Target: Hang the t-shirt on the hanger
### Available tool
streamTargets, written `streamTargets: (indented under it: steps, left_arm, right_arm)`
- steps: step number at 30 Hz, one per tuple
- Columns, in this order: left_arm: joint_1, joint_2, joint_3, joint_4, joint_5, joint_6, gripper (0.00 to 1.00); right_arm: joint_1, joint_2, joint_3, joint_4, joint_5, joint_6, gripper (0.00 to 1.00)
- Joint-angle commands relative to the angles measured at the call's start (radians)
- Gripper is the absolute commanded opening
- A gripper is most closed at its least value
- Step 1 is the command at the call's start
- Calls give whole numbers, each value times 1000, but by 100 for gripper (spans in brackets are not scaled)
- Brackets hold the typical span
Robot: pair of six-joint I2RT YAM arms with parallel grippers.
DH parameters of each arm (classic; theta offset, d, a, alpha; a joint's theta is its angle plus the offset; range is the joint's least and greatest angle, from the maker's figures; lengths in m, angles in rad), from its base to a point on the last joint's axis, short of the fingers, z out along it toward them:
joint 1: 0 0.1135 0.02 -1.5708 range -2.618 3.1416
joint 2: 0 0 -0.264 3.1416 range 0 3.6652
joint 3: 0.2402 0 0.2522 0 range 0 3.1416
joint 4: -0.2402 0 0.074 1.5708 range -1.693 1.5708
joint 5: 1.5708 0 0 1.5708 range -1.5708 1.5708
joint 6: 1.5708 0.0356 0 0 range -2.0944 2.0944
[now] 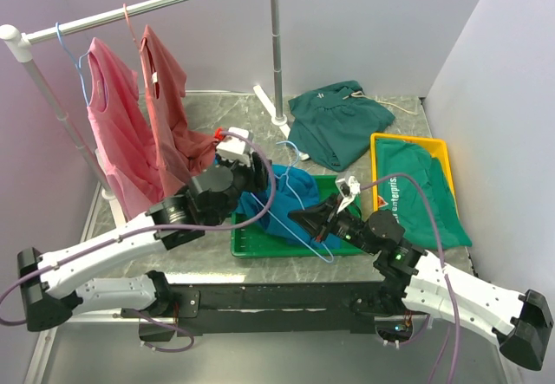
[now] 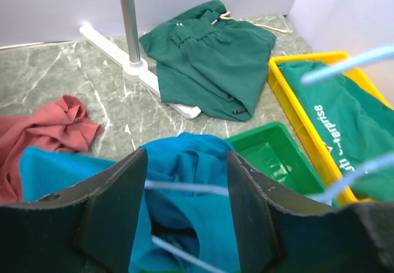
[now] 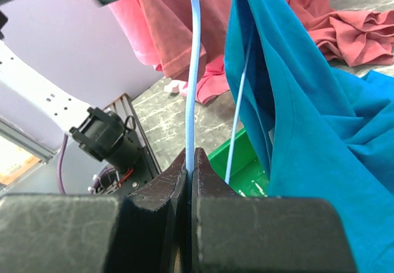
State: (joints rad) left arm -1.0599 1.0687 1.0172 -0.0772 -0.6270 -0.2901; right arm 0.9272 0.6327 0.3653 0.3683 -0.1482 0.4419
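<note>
The hanger is held by my right gripper at its end outside the t-shirt, so next my left gripper takes the hanger (image 1: pixel 291 166) below its hook to free my right gripper.
The teal-blue t-shirt (image 1: pixel 270 204) is bunched over the left end of the green tray, partly lifted. The thin light-blue hanger (image 1: pixel 293 192) runs diagonally through it, hook toward the back. My right gripper (image 1: pixel 314 218) is shut on the hanger's wire, seen pinched between the pads in the right wrist view (image 3: pixel 189 159), with the t-shirt (image 3: pixel 308 131) draped on the hanger (image 3: pixel 194 69) beside it. My left gripper (image 1: pixel 258 178) is open at the shirt's upper left. In the left wrist view, its gripper (image 2: pixel 188 159) straddles the t-shirt (image 2: pixel 184 217) and a hanger wire (image 2: pixel 184 188) without closing.
The green tray (image 1: pixel 251 244) sits centre front. A yellow tray (image 1: pixel 381 141) at right holds a dark green printed shirt (image 1: pixel 416 195). Another dark green garment (image 1: pixel 334 120) lies behind. A rack pole (image 1: pixel 276 46) stands at back; pink tops (image 1: pixel 117 137) hang at left, pink cloth (image 2: pixel 55 122) on the table.
</note>
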Motion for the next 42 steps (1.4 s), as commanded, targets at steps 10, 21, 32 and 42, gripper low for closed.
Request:
streamTargets:
  steps: [10,21,32,42]
  left_arm:
    - [1,-258,-91,11,331,52,79]
    - [-2,53,72,114,309,152,78]
    - [-2,102,64,163,205,223,1]
    - [-2,151,67,211,23,279,1]
  right_arm:
    - [9,50,-14,184,32,-5,0]
    - [7,79,0,182,30,-8,0]
    - [10,104,27,106,110,3,7]
    - [7,-138,130,-362,626,173,94]
